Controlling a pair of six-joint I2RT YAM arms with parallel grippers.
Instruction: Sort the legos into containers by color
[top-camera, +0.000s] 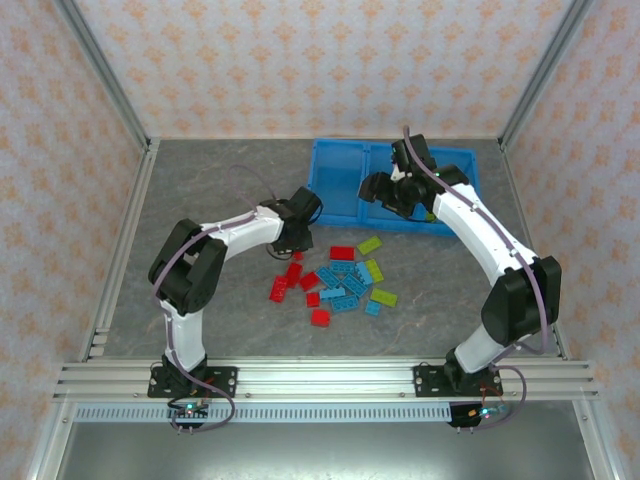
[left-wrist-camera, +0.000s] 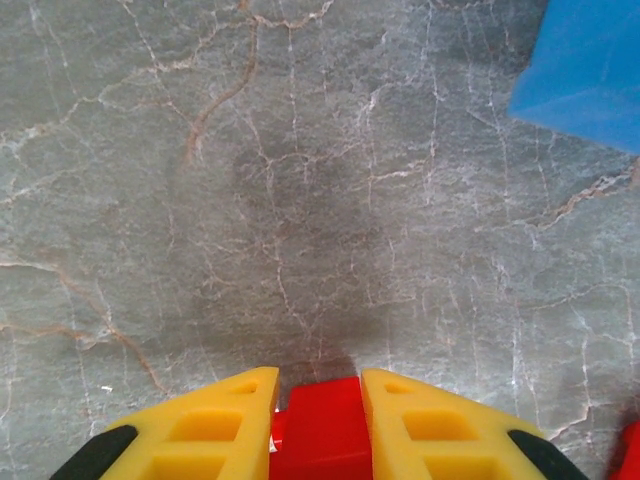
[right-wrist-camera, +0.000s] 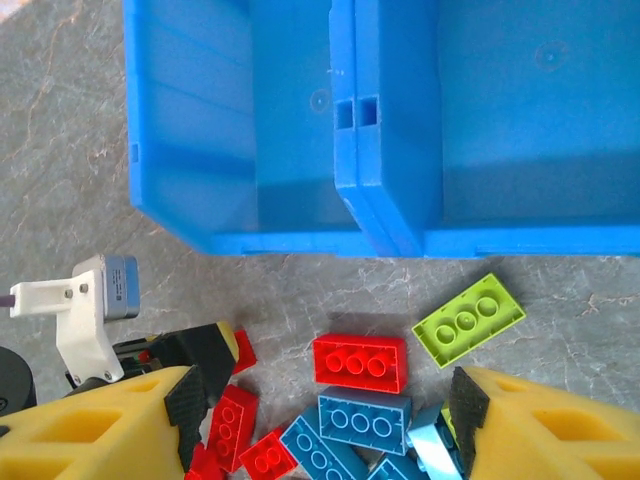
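Observation:
The robot's left gripper will release the red lego inside the blue tray's front corner (top-camera: 320, 201) nearest to that gripper.
Red, light blue and lime green legos (top-camera: 340, 280) lie in a loose pile on the grey table in front of the blue tray (top-camera: 335, 195). My left gripper (top-camera: 296, 240) is down at the pile's left edge, shut on a red lego (left-wrist-camera: 322, 430) held between its yellow fingers (left-wrist-camera: 225, 425). My right gripper (right-wrist-camera: 325, 400) hangs open above the pile near the tray's front wall (right-wrist-camera: 300, 242), with nothing between its fingers. Below it lie a red lego (right-wrist-camera: 360, 362), a lime green lego (right-wrist-camera: 468, 320) and a blue lego (right-wrist-camera: 365, 420). The two tray compartments (right-wrist-camera: 290, 150) in the right wrist view hold nothing.
The left arm's fingertip (right-wrist-camera: 205, 350) shows at the left of the right wrist view, close to more red legos (right-wrist-camera: 232, 425). A corner of the tray (left-wrist-camera: 585, 70) lies ahead and right of the left gripper. Metal frame rails and patterned walls enclose the table.

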